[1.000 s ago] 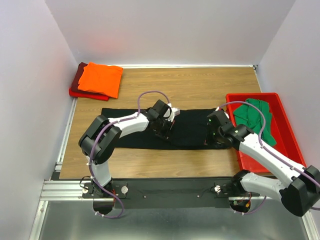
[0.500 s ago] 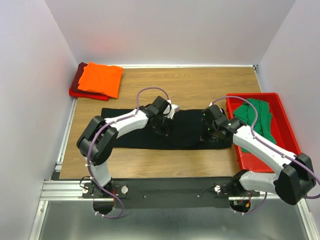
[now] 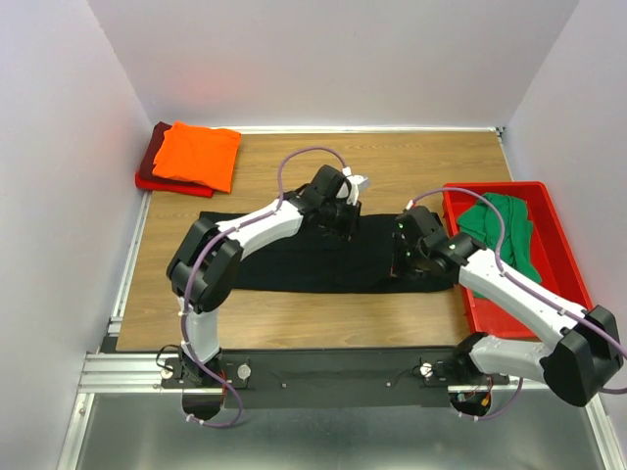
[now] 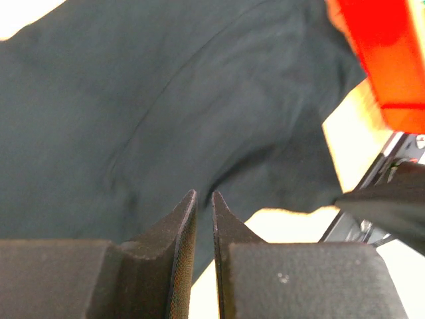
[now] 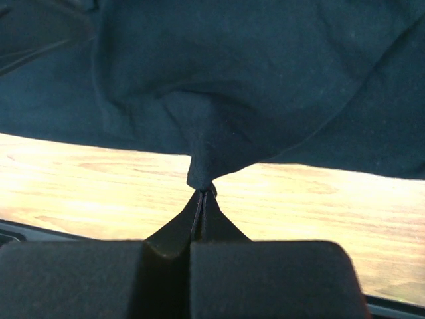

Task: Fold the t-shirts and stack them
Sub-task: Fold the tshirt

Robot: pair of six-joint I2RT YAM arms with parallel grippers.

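Observation:
I will take the cloth farther in and turn (image 3: 380,253) the black t-shirt lengthwise, as it lies crosswise and my right gripper is pinching just its near edge.
The black t-shirt (image 3: 284,259) lies spread across the middle of the table as a long band. My right gripper (image 3: 404,257) is at its right end, shut on a small pinch of the black cloth (image 5: 202,179) lifted just off the wood. My left gripper (image 3: 338,223) hovers over the shirt's far edge near the middle, its jaws a narrow slit apart (image 4: 204,194) with nothing between them and the black t-shirt (image 4: 166,100) below. A folded orange t-shirt (image 3: 196,155) rests on a dark red one (image 3: 149,162) at the back left. The green t-shirt (image 3: 500,230) lies crumpled in the bin.
A red plastic bin (image 3: 549,211) stands along the table's right edge, close to my right arm; it also shows in the left wrist view as the red bin (image 4: 385,53). Grey walls close in the back and both sides. A metal rail runs along the near edge.
My left gripper has parted its jaws, let go of the black shirt and moved toward the back. My right gripper has drawn its pinch of cloth leftward.

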